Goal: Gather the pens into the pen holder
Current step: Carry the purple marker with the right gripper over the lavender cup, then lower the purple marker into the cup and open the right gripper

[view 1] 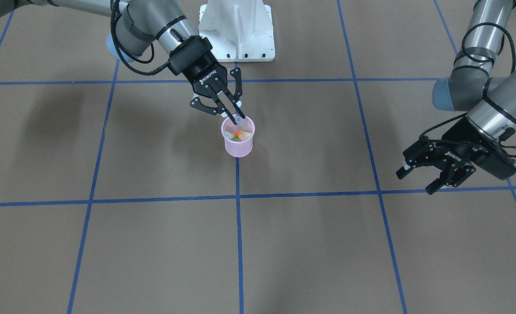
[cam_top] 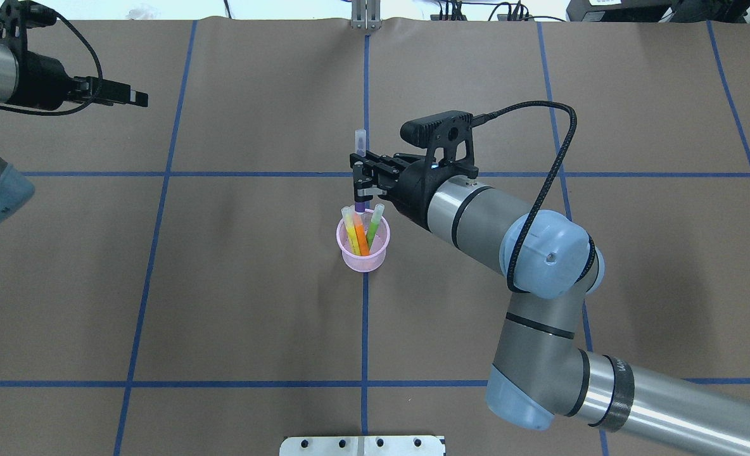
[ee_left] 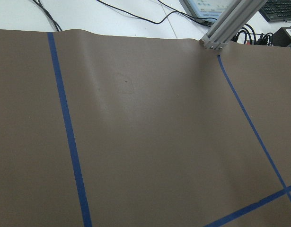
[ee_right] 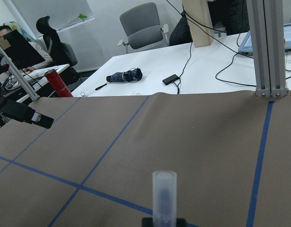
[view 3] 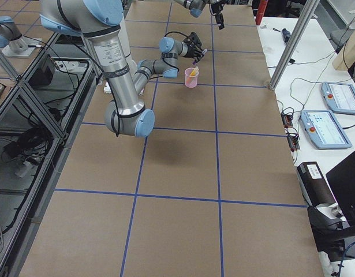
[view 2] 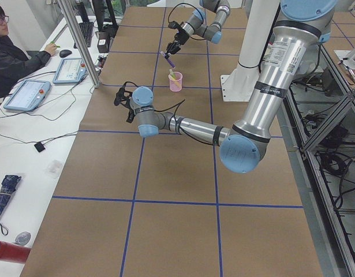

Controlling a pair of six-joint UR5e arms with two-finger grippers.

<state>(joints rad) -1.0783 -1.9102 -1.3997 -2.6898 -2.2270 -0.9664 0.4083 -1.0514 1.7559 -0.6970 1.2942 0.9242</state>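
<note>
The purple pen will drop from my right gripper inside the pink mesh pen holder, over the orange pen (view 1: 239,133). The purple pen is held at a slant just above the holder's rim.
The pink mesh pen holder (cam_top: 363,261) stands upright at the table's middle, also seen in the front view (view 1: 239,149). An orange pen (cam_top: 361,242) and a green pen (cam_top: 374,227) lean inside it, beside a yellow-green stick (cam_top: 349,227). My right gripper (cam_top: 360,189) is shut on the purple pen (cam_top: 360,206) and holds it at a slant just above the holder's far rim. The pen's pale cap (ee_right: 164,194) points up. My left gripper (view 1: 417,181) is open and empty, well off to the side above the bare table.
The white robot base (view 1: 236,30) stands behind the holder. Blue tape lines (cam_top: 365,329) divide the brown table. An operator (view 2: 10,57) sits at the table's far side by a metal post (view 2: 79,40) and tablets.
</note>
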